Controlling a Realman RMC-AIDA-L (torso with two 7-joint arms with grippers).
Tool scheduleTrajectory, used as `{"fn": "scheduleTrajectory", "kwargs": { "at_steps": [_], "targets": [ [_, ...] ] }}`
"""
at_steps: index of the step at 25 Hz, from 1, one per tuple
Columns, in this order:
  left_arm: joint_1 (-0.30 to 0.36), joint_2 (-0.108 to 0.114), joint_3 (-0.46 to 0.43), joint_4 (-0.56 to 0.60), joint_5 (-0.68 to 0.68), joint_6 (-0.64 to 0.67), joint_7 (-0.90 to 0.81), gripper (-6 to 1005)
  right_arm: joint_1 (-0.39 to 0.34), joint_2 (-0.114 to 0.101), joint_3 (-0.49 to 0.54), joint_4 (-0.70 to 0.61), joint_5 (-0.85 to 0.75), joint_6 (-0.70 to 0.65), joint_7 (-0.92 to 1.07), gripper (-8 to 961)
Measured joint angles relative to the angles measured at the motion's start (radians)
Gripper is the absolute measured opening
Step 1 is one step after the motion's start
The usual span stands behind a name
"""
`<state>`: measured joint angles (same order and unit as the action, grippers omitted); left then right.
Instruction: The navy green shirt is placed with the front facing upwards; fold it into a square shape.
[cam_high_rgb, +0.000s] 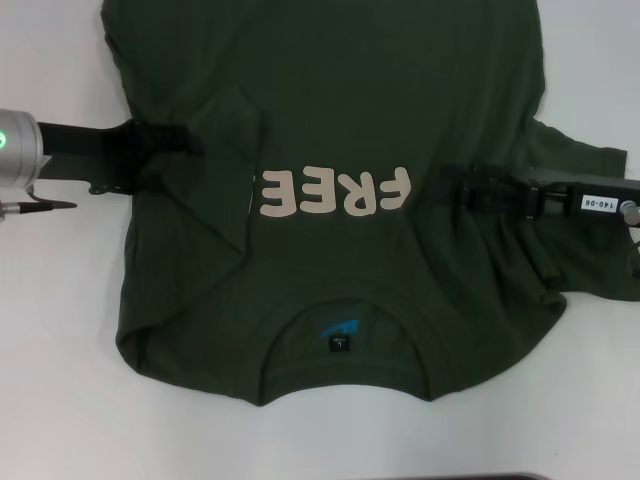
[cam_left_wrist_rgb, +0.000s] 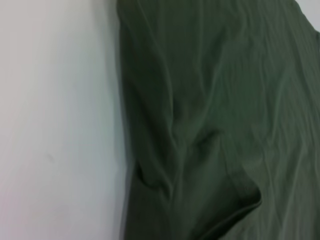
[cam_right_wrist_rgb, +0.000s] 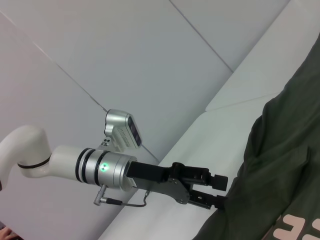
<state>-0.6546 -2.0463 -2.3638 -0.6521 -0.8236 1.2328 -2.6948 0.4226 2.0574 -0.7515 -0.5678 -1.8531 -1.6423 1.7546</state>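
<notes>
The folded sleeve is bunching by the shirt's side edge, with its hem short of the chest's middle. So next my left gripper grips nearer the hem (cam_high_rgb: 248, 178) and pulls inward.
The navy green shirt (cam_high_rgb: 330, 120) lies flat on the white table, front up, with pale "FREE" letters (cam_high_rgb: 335, 193) across the chest and the collar with its black label (cam_high_rgb: 340, 343) at the near edge. Its left sleeve (cam_high_rgb: 225, 170) is folded inward over the body. Its right sleeve (cam_high_rgb: 585, 165) still spreads outward. My left gripper (cam_high_rgb: 195, 150) reaches in level from the left over the folded sleeve, open; in the right wrist view the left gripper (cam_right_wrist_rgb: 222, 191) sits at the shirt's edge (cam_right_wrist_rgb: 240, 195). My right gripper (cam_high_rgb: 448, 190) lies low over the chest beside the letters.
The white table (cam_high_rgb: 60, 350) surrounds the shirt on both sides and in front. Creases run through the cloth (cam_high_rgb: 535, 260) under the right arm. The left wrist view shows the shirt's side edge (cam_left_wrist_rgb: 127, 125) against the bare table (cam_left_wrist_rgb: 55, 120). A grey wall (cam_right_wrist_rgb: 125, 60) rises behind the table.
</notes>
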Motion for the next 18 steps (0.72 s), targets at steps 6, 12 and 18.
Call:
{"fn": "scheduleTrajectory", "kwargs": {
  "at_steps": [6, 12, 18],
  "targets": [
    [-0.013, -0.003, 0.003, 0.009, 0.000, 0.000, 0.000, 828, 0.004, -0.002, -0.001, 0.001, 0.000, 0.009, 0.000, 909],
    [-0.022, -0.009, 0.015, 0.018, 0.002, -0.008, -0.002, 826, 0.004, -0.008, 0.000, 0.003, 0.000, 0.011, 0.000, 907],
    [-0.053, 0.007, 0.015, 0.047, 0.090, -0.015, -0.034, 789, 0.004, -0.009, 0.000, 0.003, 0.000, 0.011, 0.000, 905]
  ]
}}
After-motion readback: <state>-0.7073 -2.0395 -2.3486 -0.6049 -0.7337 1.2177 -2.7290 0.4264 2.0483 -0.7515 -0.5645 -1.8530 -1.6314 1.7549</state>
